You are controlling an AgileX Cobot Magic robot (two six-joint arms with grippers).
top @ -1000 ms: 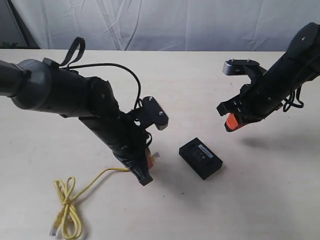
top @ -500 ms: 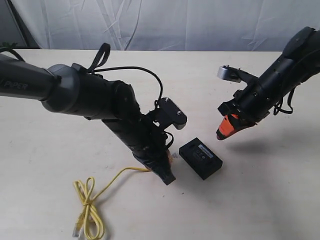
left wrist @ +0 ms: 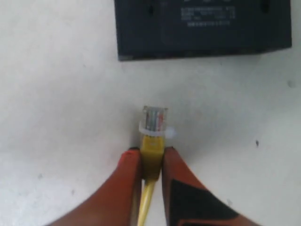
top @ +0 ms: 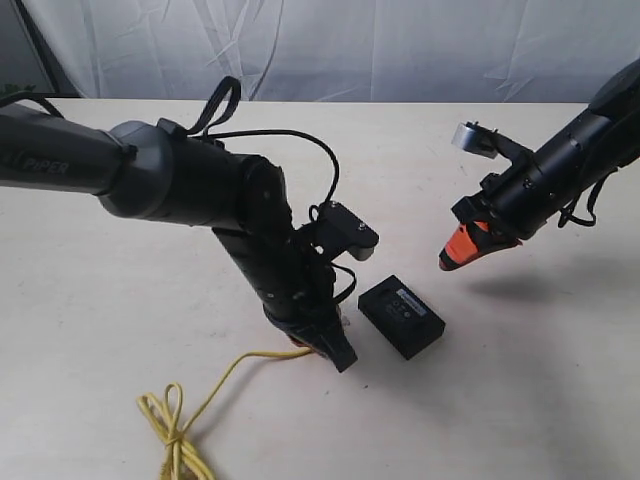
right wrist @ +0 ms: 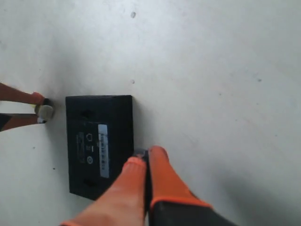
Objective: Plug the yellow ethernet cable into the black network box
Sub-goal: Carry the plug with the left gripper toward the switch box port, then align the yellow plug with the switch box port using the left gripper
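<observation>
I need to let go of the yellow ethernet cable with my left gripper on the table (top: 353,347) (left wrist: 202,122) next to the near long side of the black network box.
The black network box (top: 401,316) lies flat on the table with its white label up; it also shows in the left wrist view (left wrist: 202,28) and the right wrist view (right wrist: 99,143). My left gripper (top: 333,345) (left wrist: 151,153) is shut on the yellow ethernet cable (top: 215,390) just behind its clear plug (left wrist: 154,118). The plug points at the box's side, a short gap away. The cable's loop (top: 172,435) trails at the front left. My right gripper (top: 452,256) (right wrist: 143,157) hangs shut and empty above the table, right of the box.
A pale table (top: 520,380) carries everything. A white curtain (top: 330,45) hangs behind its far edge. The left arm's black cables (top: 300,160) arch over the arm.
My left arm has carried the plug to the right, close to the box, dragging the yellow loop along. My right gripper has stayed shut and dipped slightly.
</observation>
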